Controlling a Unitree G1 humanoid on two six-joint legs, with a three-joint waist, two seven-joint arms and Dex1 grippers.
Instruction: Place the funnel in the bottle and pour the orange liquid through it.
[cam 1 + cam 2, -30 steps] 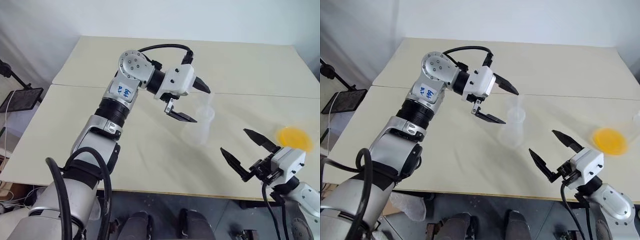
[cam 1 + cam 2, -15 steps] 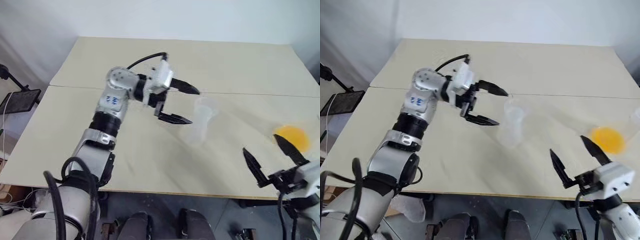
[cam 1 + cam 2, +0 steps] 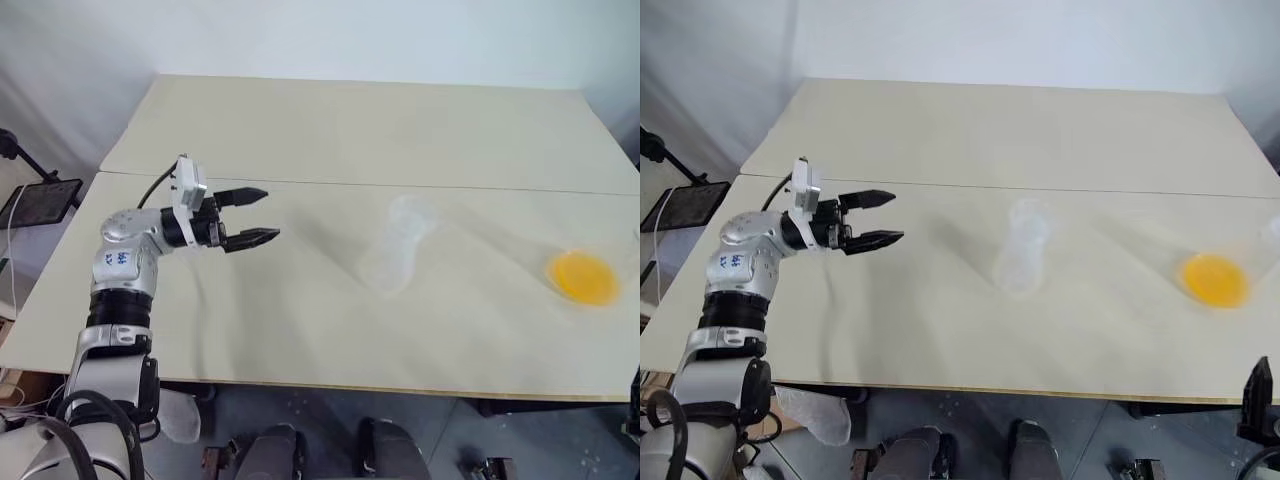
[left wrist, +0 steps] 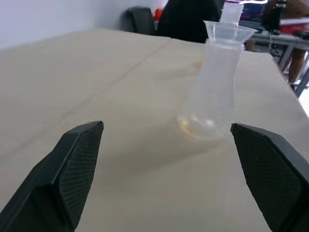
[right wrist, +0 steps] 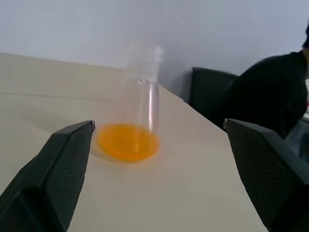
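Next, my right gripper closes on the flask's neck (image 3: pixel 630 241) (image 5: pixel 148 66), below the rim of the clear flask that has the orange liquid in it.
The clear bottle (image 3: pixel 388 262) stands upright near the middle of the table (image 3: pixel 300 120). A flared clear rim, the funnel (image 4: pixel 229 31), sits in the neck of the bottle (image 4: pixel 208 96). The orange liquid (image 3: pixel 585 278) lies in the bottom of a clear cone-shaped flask (image 5: pixel 145 92) at the table's right edge. My left gripper (image 3: pixel 270 213) hovers open and empty well to the left of the bottle, pointing toward it. My right gripper (image 5: pixel 159 124) is open and empty, facing the orange liquid (image 5: pixel 128 142) from a distance; one of its fingers (image 3: pixel 1255 395) shows beyond the table's front right corner.
A seam (image 3: pixel 330 183) runs across the table behind the bottle. A black stand with a tray (image 3: pixel 40 197) is off the table's left side. Beyond the table's right edge are a dark chair (image 5: pixel 212 92) and a person in dark clothes (image 5: pixel 270 96).
My left gripper has drawn back from the bottle's top to the left and lower, rolling its wrist. My right gripper has pulled back to the right, past the table's front corner.
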